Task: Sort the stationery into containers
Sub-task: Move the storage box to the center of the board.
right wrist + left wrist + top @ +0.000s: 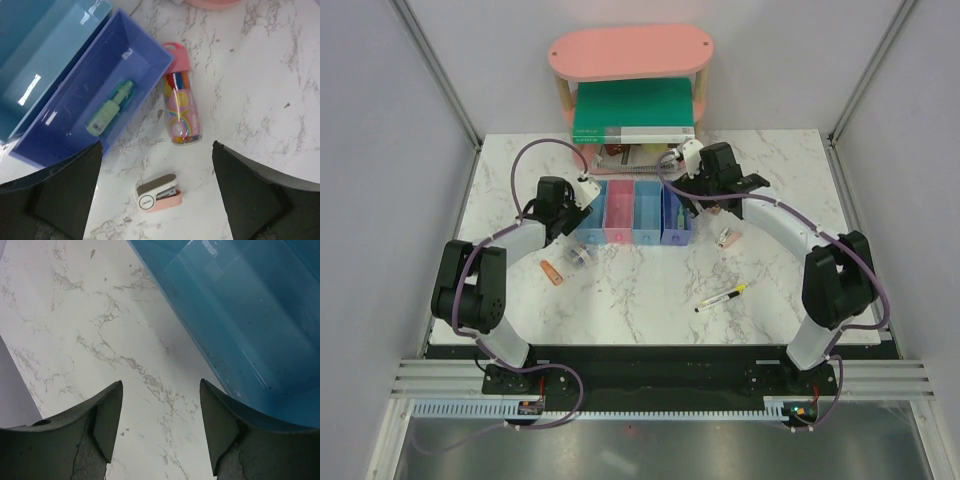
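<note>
The pink-red tube beside the purple-blue bin is next for my right gripper, which should go there and close on the tube's clear body point(715, 208) point(183, 121), away from its cap.
The four joined bins point(632, 212) stand mid-table. My left gripper point(586, 193) is open and empty by the left blue bin point(250, 315), over bare marble point(160, 385). My right gripper point(705, 198) is open and empty point(157, 144) above a pale pink stapler point(158, 193), just right of the purple-blue bin point(60, 135). A green piece point(111, 108) lies inside that bin. A pink-red tube point(182, 107) lies beside the bin's wall. The stapler point(727, 238), a yellow-and-black pen point(722, 297), an orange piece point(552, 272) and a clear roll point(580, 256) lie on the table.
A pink oval three-tier shelf point(632, 52) stands at the back with a large green book point(633, 112) on its middle tier. Spiral notebooks point(630, 155) lie just behind the bins. Grey walls close in the marble table point(650, 300) on three sides.
</note>
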